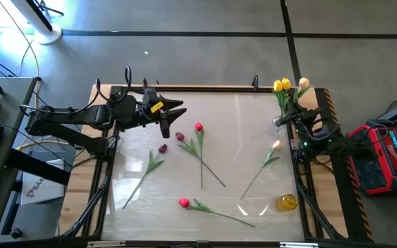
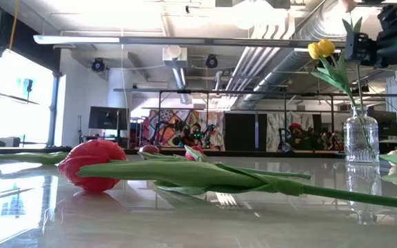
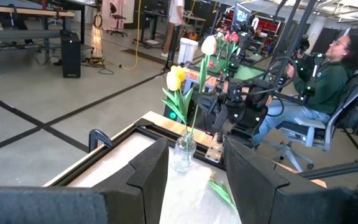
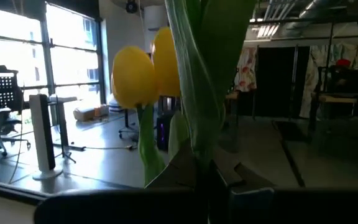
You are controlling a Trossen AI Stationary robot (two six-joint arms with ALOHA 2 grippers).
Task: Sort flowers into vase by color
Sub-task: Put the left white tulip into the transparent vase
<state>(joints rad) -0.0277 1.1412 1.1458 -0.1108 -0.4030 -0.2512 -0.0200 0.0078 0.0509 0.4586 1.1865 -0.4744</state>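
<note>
The robot's right gripper should release the peach tulip in the clear glass vase (image 1: 280, 126) next to the yellow tulips.
Two yellow tulips (image 1: 281, 85) stand in a clear glass vase (image 1: 279, 122) at the table's far right. My right gripper (image 1: 296, 118) is beside them, shut on a peach tulip (image 1: 303, 83) whose head rises above it. Five more tulips lie flat on the table: a red one (image 1: 198, 127), two maroon ones (image 1: 180, 136) (image 1: 163, 148), another red one (image 1: 183, 202) near the front and a peach one (image 1: 276, 145). My left gripper (image 1: 167, 114) hovers open over the far left, fingers pointing toward the vase (image 3: 184, 152). My right gripper pinches the peach tulip's green stem and leaf (image 4: 197, 106) between its two fingers, well below the head. The tulip stands upright, its head (image 3: 209, 45) higher than the yellow heads. The gripper hides the stem's lower end, so I cannot tell whether it reaches into the vase.
A small amber glass vase (image 1: 287, 202) stands at the near right corner. Stems of the lying tulips cross in the table's middle (image 1: 202, 165). A black frame (image 1: 185, 87) borders the table's white surface. A person sits beyond the right edge (image 3: 319, 81).
</note>
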